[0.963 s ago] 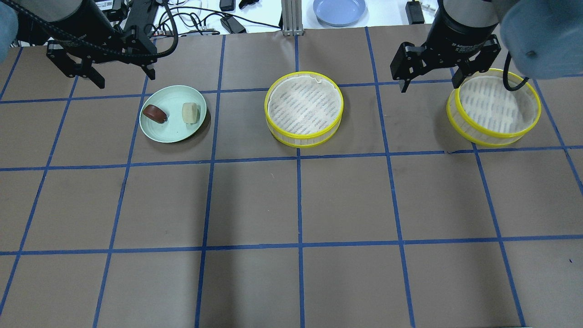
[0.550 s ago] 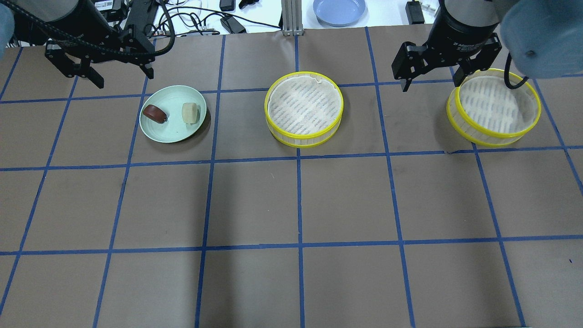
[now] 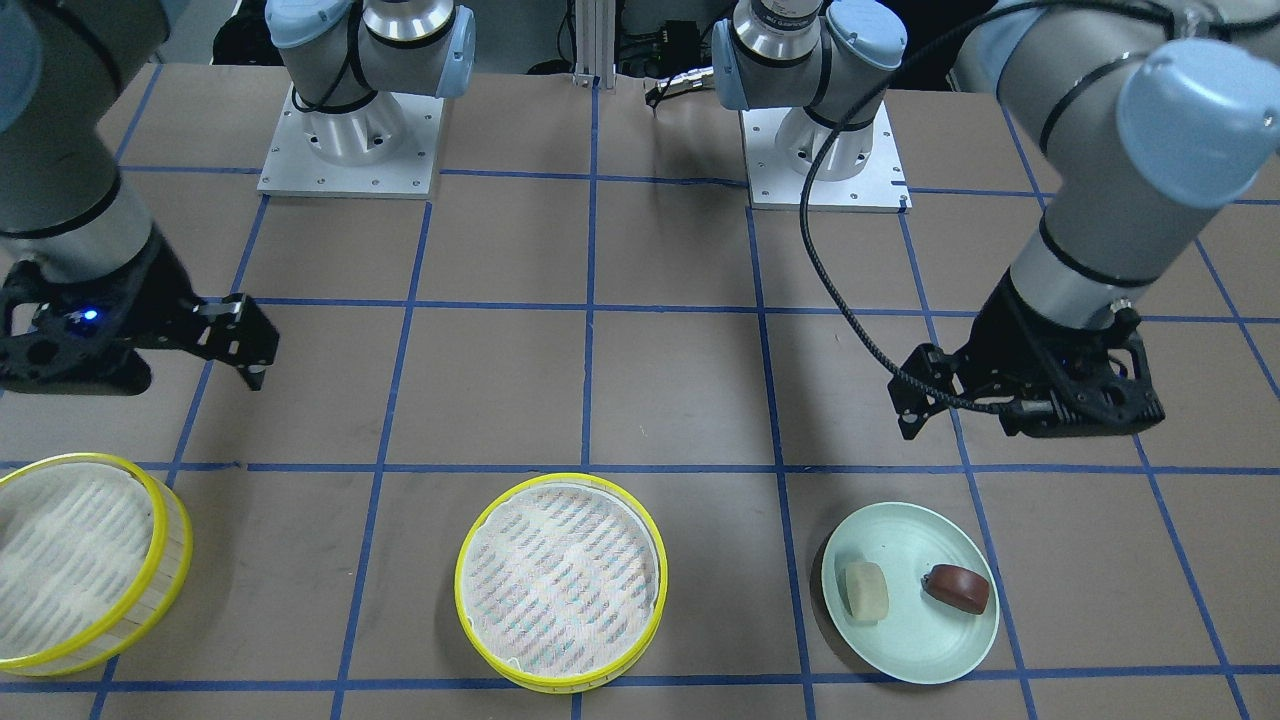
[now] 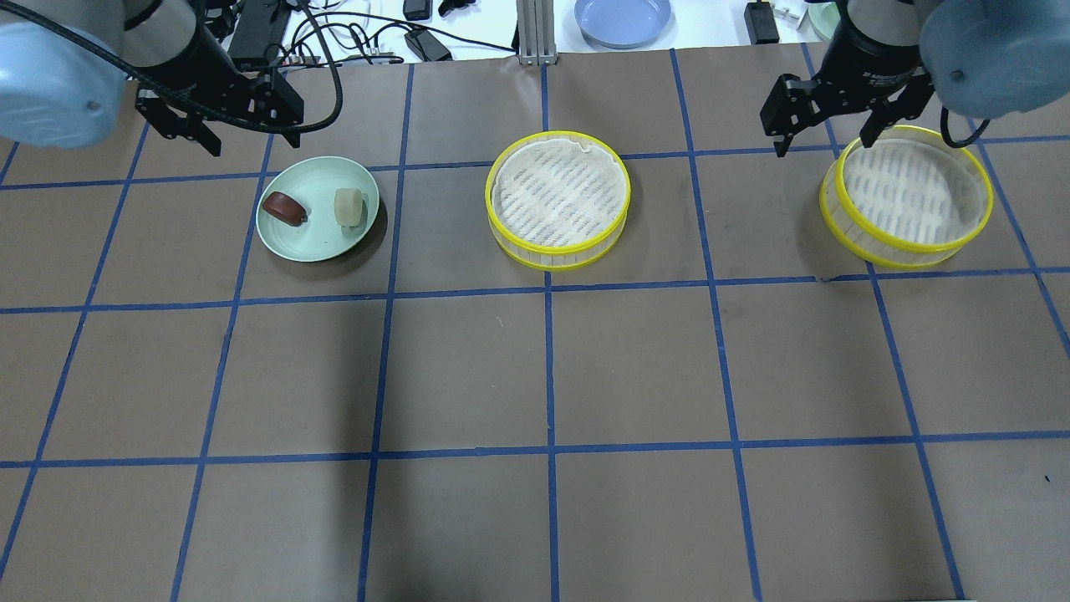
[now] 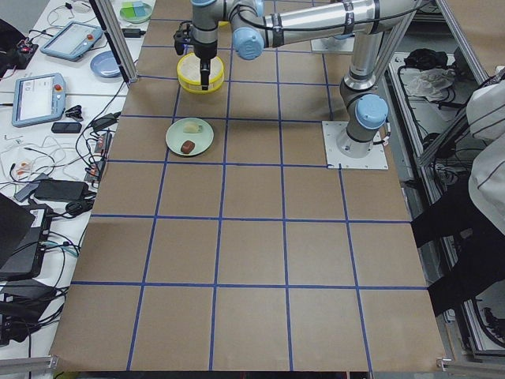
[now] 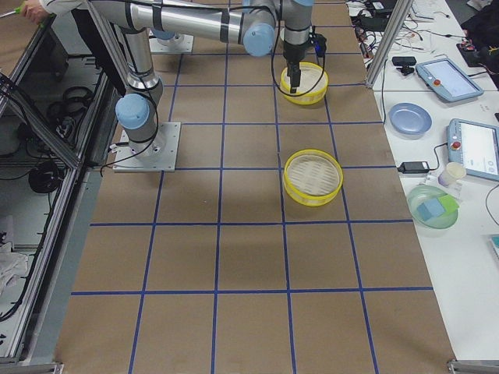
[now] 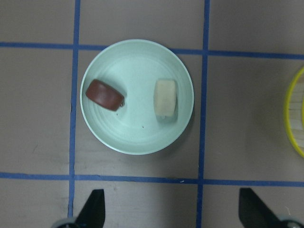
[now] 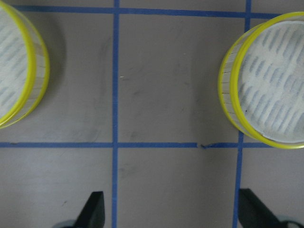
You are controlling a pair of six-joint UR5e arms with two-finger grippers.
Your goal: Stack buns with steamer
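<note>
The robot's left gripper should close across the middle of the pale cream bun (image 3: 866,592) (image 7: 165,98), beside the brown bun on the mint-green plate.
A dark reddish-brown bun (image 4: 284,208) and a pale cream bun (image 4: 350,207) lie side by side on a mint-green plate (image 4: 318,244) at the left. The left wrist view shows the brown bun (image 7: 104,95), the cream bun (image 7: 166,97) and the plate (image 7: 137,137). One steamer tier (image 4: 558,199) stands mid-table and the other steamer tier (image 4: 907,196) at the right; both are empty. My left gripper (image 4: 251,139) is open, just behind the plate. My right gripper (image 4: 826,145) is open, above the mat beside the right tier's far left rim, touching nothing.
A blue plate (image 4: 623,18), cables (image 4: 359,33) and a metal post (image 4: 532,33) lie beyond the mat's far edge. The two arm bases (image 3: 350,140) (image 3: 825,150) stand on the robot's side. Blue tape lines grid the brown mat.
Both grippers have shifted to the right and look smaller. The left one now sits closer to the plate. Both stay open. The buns and tiers have not moved.
</note>
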